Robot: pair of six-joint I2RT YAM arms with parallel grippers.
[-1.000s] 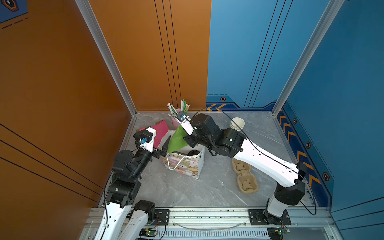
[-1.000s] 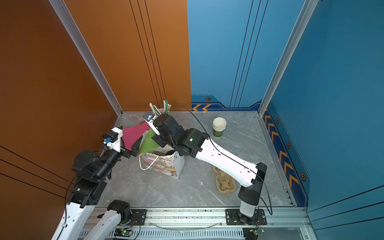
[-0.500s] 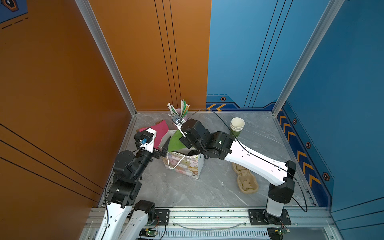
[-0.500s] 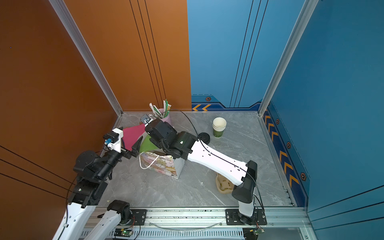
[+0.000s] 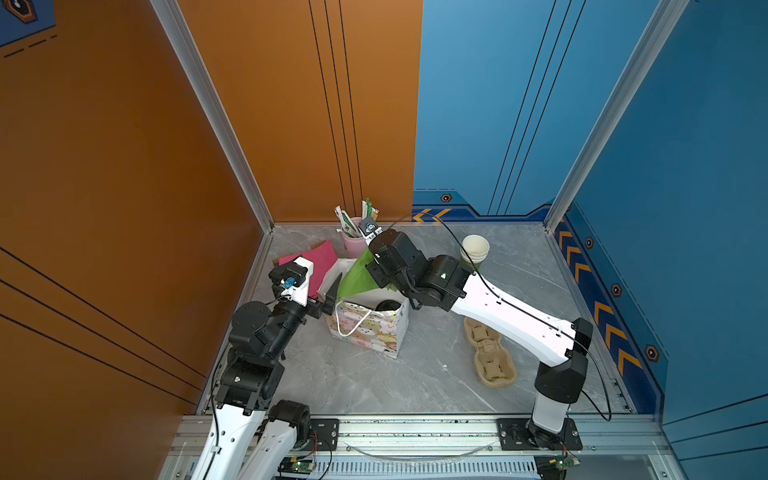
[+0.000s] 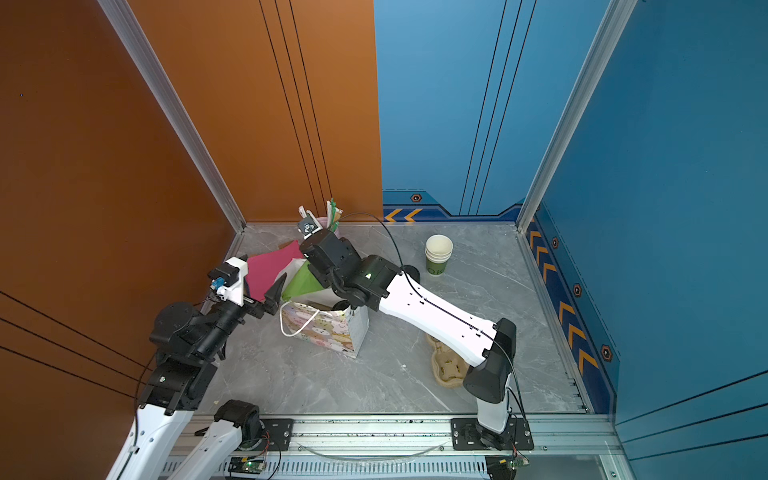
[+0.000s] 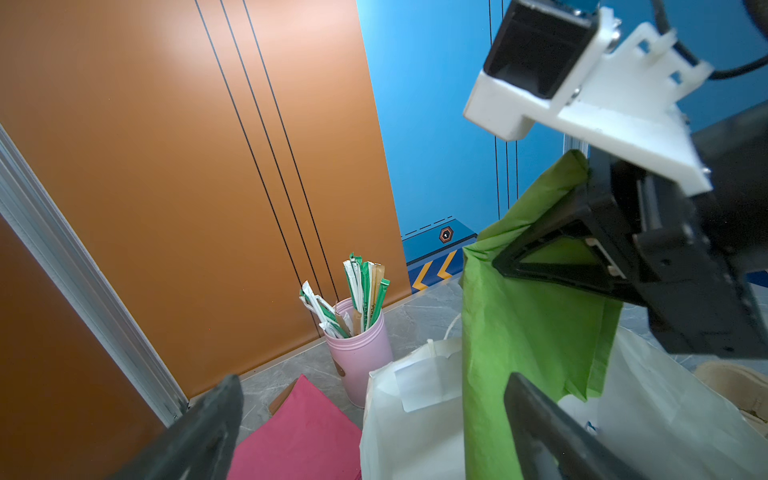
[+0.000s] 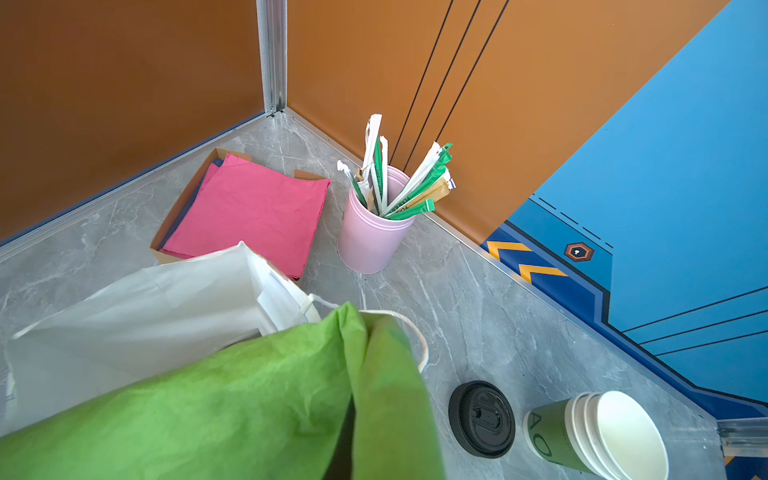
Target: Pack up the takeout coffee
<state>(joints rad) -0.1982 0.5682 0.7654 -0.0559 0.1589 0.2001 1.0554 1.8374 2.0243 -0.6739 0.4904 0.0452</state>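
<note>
I need to release the green tissue sheet from my right gripper down inside the white interior of the patterned gift bag (image 5: 358, 297).
The takeout coffee stands inside the patterned gift bag (image 5: 370, 332); only its black lid (image 5: 387, 306) (image 6: 341, 306) shows in both top views. My right gripper (image 7: 505, 262) is shut on a green tissue sheet (image 5: 357, 278) (image 8: 249, 407) that hangs over the bag's open mouth. My left gripper (image 7: 374, 386) is open beside the bag's left edge, with nothing between its fingers (image 5: 336, 286). The white inside of the bag (image 7: 415, 399) fills the space in front of it.
A loose black lid (image 8: 482, 419) lies next to a stack of lidless cups (image 5: 475, 249). A pink tub of wrapped straws (image 5: 353, 241) and a box of pink napkins (image 8: 249, 212) sit in the back left corner. A pulp cup carrier (image 5: 488, 353) lies under the right arm.
My right arm has swung its elbow a little to the left while keeping hold of the green sheet over the bag. The left arm has stayed where it was.
</note>
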